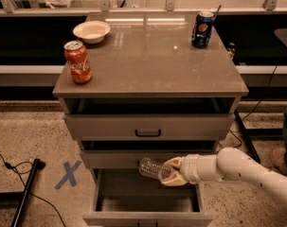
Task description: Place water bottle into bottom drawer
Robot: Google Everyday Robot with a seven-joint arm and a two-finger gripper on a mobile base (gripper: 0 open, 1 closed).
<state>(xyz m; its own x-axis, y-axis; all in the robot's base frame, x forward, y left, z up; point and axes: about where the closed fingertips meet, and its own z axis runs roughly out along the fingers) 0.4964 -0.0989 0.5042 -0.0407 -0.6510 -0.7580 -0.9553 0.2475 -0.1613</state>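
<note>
My gripper will release the water bottle near the middle of the bottom drawer's dark inside (154, 190), below the handle of the middle drawer.
The water bottle (149, 168) is clear and ribbed and lies on its side in my gripper (172, 172), with its free end pointing left. My gripper is shut on the bottle and holds it above the open bottom drawer (147, 216), just in front of the middle drawer's front. My white arm (242, 169) reaches in from the right. The bottom drawer is pulled out and its dark inside shows nothing in it.
On the cabinet top stand a red Coca-Cola can (77, 62) at front left, a white bowl (91, 31) at back left and a blue Pepsi can (202, 29) at back right. A blue X mark (68, 174) is taped on the floor at left, by a black bar (27, 191).
</note>
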